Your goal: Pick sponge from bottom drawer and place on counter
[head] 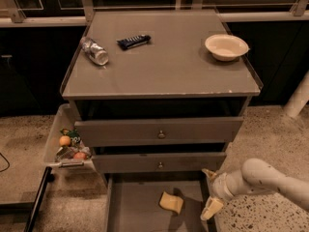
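Next, I move my gripper to the end of the pale yellow sponge (176,204) closest to my gripper in the bottom drawer, and close it there.
The pale yellow sponge (171,202) lies on the floor of the open bottom drawer (135,209), right of its middle. My gripper (210,192) hangs over the drawer's right wall, just right of the sponge and apart from it. It is open, with one pale finger (208,174) up near the middle drawer's front and the other lower down. It holds nothing. The grey counter (164,71) is the cabinet top above, with a chipped front rim.
On the counter stand a white bowl (226,46) at the back right, a lying plastic bottle (95,50) and a dark wrapped bar (133,41) at the back left. A side bin (54,129) holding fruit and snacks hangs on the cabinet's left. Two upper drawers with knobs are slightly open.
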`<state>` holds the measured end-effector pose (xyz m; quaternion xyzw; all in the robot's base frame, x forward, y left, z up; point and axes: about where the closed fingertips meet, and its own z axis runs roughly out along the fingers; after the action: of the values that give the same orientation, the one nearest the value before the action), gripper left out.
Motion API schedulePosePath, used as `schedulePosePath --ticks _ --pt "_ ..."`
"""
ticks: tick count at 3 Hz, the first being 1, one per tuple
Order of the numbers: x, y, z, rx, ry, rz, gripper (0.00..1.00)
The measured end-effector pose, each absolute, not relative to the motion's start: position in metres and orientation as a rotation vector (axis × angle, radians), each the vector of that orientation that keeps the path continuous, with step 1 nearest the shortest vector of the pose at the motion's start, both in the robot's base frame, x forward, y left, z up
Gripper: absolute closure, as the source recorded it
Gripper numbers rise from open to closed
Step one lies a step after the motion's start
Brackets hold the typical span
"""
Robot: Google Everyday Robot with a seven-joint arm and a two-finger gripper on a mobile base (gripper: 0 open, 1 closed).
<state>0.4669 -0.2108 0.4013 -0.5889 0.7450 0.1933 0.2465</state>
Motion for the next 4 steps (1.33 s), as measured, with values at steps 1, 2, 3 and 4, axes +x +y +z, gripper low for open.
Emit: schedulePosePath --ticks 1,2,3,4 --pt "0.457 -0.201 0.375 -1.597 2.034 0.586 0.00" --pt "0.457 -0.201 0.375 -1.597 2.034 0.587 0.00" --pt "0.456 -0.200 0.360 -1.580 2.043 0.632 0.00" --pt "0.461 -0.190 0.307 -1.569 2.063 0.665 0.00"
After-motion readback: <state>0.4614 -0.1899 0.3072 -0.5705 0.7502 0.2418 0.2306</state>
